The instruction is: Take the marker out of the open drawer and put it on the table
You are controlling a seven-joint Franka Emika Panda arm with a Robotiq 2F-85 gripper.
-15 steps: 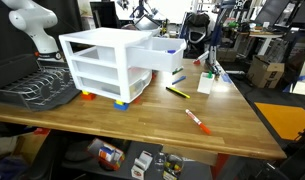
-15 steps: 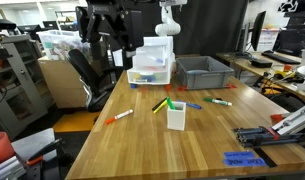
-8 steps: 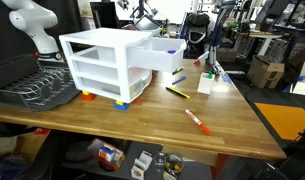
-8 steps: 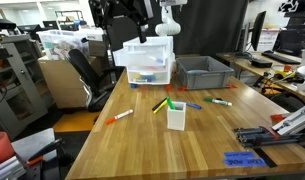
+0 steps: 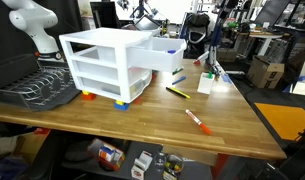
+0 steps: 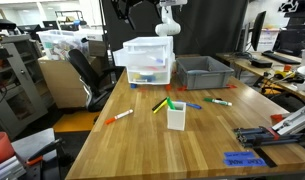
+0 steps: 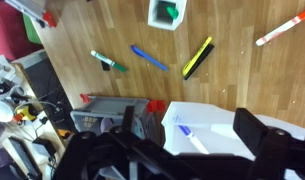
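Observation:
I need to next lower my gripper into the open drawer and close it on the marker's white body [image 5: 170, 51] [image 7: 196, 142], close to the blue end of the marker.
The white three-tier unit stands on the wooden table [image 5: 112, 125] with its top drawer [image 5: 164, 58] pulled open. A slim marker with a blue end [image 5: 172, 50] lies inside it. In the wrist view the drawer [image 7: 227, 120] is right below me and the marker [image 7: 189, 135] lies between my two dark fingers. My gripper [image 7: 189, 130] is open and empty, well above the drawer. In an exterior view the gripper [image 6: 132, 8] is at the top edge, above the unit [image 6: 149, 62].
On the table lie a red-and-white marker [image 5: 196, 120], a yellow-and-black pen [image 5: 177, 92], a blue pen [image 7: 149, 58] and a green marker [image 7: 109, 62]. A white cup [image 6: 176, 115] stands mid-table. A grey bin [image 6: 203, 71] sits beside the unit, a dish rack [image 5: 37, 90] behind it.
In an exterior view the gripper has moved up and to the right, from beside the drawer unit to above it, mostly leaving the frame's top. Nothing on the table has moved.

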